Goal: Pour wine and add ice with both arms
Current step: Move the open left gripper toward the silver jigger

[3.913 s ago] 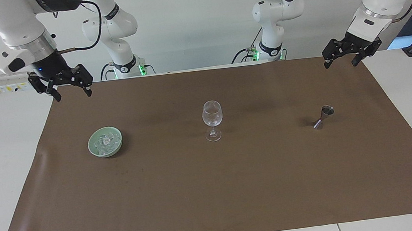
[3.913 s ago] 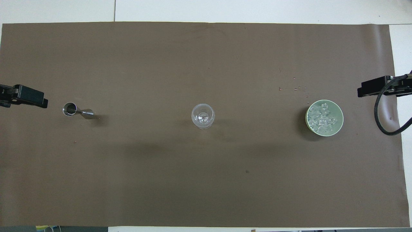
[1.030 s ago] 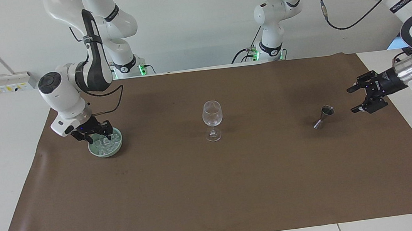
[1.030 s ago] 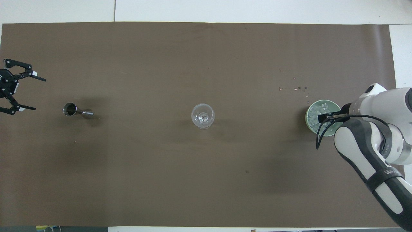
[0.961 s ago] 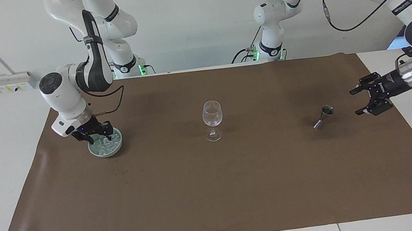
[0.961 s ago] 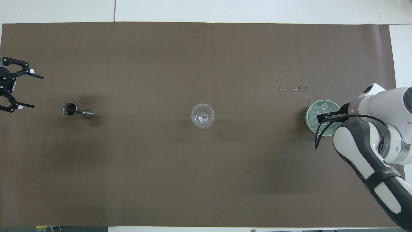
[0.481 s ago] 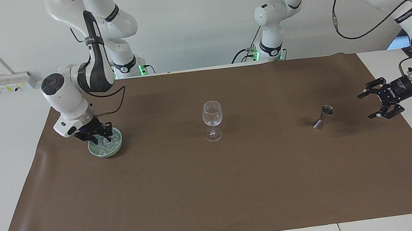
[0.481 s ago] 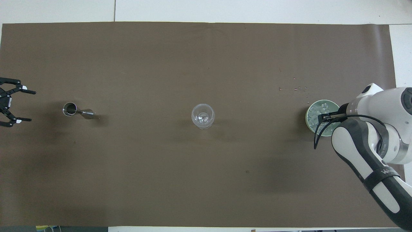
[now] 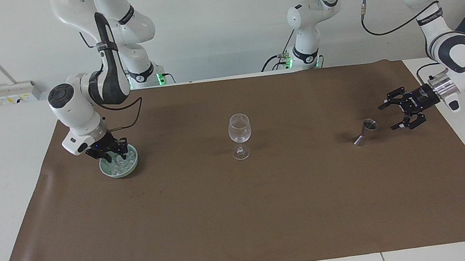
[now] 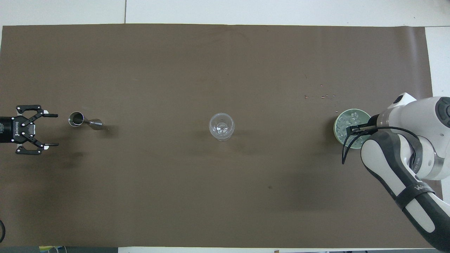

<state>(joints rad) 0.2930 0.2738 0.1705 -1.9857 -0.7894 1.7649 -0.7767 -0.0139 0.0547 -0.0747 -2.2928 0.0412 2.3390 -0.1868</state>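
Note:
The left gripper needs to close on the narrow middle (image 10: 87,122) of the steel jigger, between the jigger's upper and lower cups.
A steel jigger (image 9: 366,130) (image 10: 82,120) stands on the brown mat toward the left arm's end. My left gripper (image 9: 388,117) (image 10: 56,130) is open and empty, level with the jigger's cup and a short way from it, not touching. A clear stemmed glass (image 9: 239,132) (image 10: 221,126) stands upright mid-mat. A green bowl (image 9: 121,174) (image 10: 335,131) of ice cubes (image 9: 123,161) (image 10: 341,128) sits toward the right arm's end. My right gripper (image 9: 111,154) (image 10: 352,129) is down in the bowl among the ice.
A brown mat (image 9: 242,217) covers most of the white table. A few small crumbs (image 10: 327,96) lie on the mat, farther from the robots than the bowl. The right arm's elbow (image 10: 393,168) hangs over the mat beside the bowl.
My left gripper has swung in toward the jigger and turned so its fingers lie level with the cup. My right gripper has come down into the ice bowl.

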